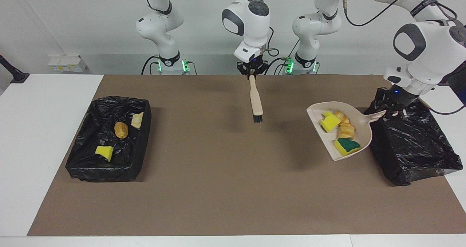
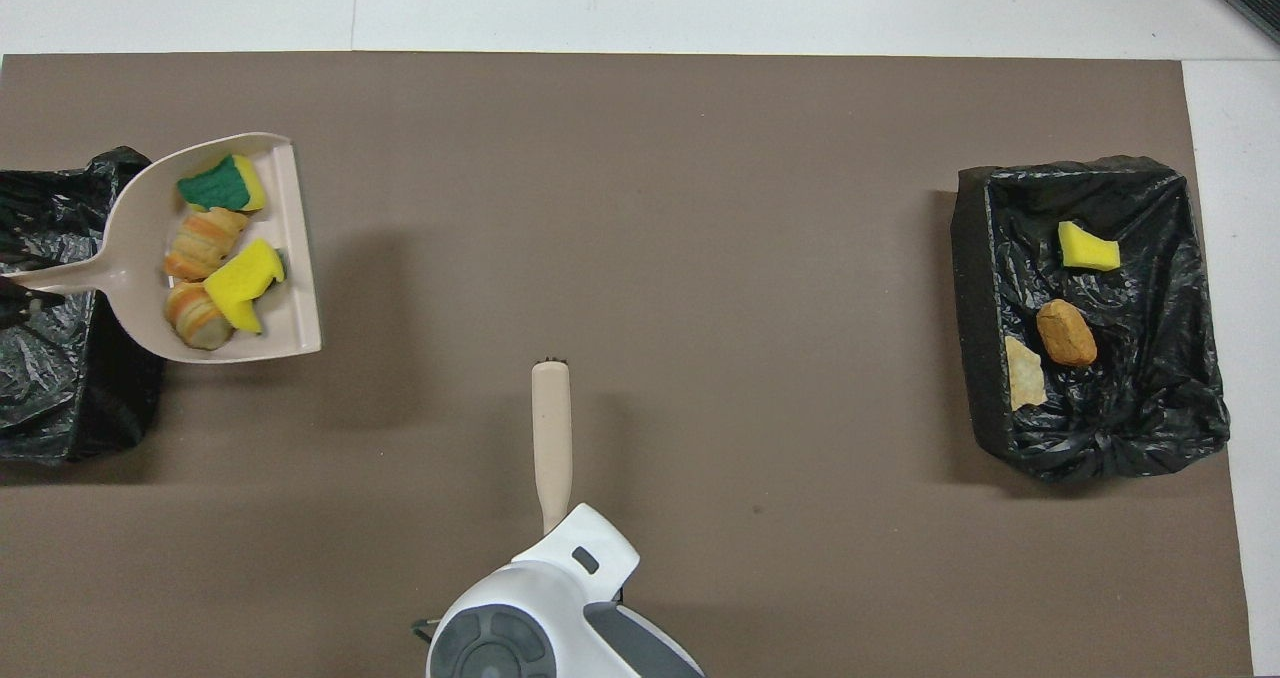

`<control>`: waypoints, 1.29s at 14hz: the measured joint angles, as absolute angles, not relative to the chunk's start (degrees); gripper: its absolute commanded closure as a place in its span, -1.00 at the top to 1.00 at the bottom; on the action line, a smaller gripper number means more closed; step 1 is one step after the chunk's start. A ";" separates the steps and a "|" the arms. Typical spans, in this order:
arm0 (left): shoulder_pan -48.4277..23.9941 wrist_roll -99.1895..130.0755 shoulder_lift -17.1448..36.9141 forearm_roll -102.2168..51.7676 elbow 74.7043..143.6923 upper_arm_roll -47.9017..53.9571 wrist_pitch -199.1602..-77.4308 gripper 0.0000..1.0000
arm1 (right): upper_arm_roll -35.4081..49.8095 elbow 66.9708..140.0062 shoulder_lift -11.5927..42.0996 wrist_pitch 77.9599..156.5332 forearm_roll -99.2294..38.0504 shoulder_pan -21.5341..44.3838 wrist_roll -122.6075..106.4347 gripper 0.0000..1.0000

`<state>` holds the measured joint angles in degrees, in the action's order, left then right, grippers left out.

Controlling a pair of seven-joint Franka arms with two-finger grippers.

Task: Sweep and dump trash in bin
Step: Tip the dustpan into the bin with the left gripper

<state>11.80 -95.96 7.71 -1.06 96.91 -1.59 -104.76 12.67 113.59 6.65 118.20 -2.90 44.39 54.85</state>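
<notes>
Next, my right gripper puts the beige brush down on the brown mat (image 2: 558, 532) between the black-lined bins.
My left gripper (image 1: 391, 111) is shut on the handle of the beige dustpan (image 1: 365, 132), holding it in the air beside the black-lined bin (image 1: 411, 145) at the left arm's end of the table. In the pan lie trash scraps: a yellow sponge bit (image 1: 329, 123), two tan-orange bread lumps (image 1: 346, 127) and a green-topped sponge (image 1: 348, 145). From overhead the dustpan (image 2: 135, 228) partly overlaps that bin (image 2: 60, 398). The right gripper (image 1: 251, 73) is shut on the handle of the beige brush (image 1: 256, 101), which hangs bristles down over the brown mat.
A second black-lined bin (image 1: 109, 156) stands at the right arm's end and holds a yellow sponge bit (image 1: 103, 151), a brown lump (image 1: 121, 129) and a pale scrap (image 1: 137, 120). The brown mat (image 1: 218, 188) covers the white table.
</notes>
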 measured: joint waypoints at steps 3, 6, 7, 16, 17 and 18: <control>18.70 -102.09 8.37 2.68 95.12 -1.80 -104.35 -1.00 | 12.64 113.82 9.86 120.79 -2.86 45.44 55.53 -1.00; 25.40 -108.38 9.55 6.93 91.51 -1.94 -104.34 -1.00 | 12.58 114.72 10.97 121.41 -2.91 45.48 55.53 -1.00; 26.52 -109.34 10.86 9.25 88.76 -1.96 -104.39 -1.00 | 12.58 115.25 10.98 121.64 -2.92 45.49 55.53 -1.00; 19.19 -97.90 16.88 44.08 85.95 -0.50 -113.94 -1.00 | 12.47 120.54 10.85 128.21 -4.42 45.43 56.70 -0.93; 17.99 -97.04 16.87 47.57 86.37 -0.50 -113.82 -1.00 | 12.46 120.60 10.81 128.21 -4.48 45.42 56.24 -0.85; 17.14 -96.35 16.87 50.44 86.53 -0.51 -113.41 -1.00 | 12.46 120.69 10.79 128.22 -4.56 45.41 55.93 -0.78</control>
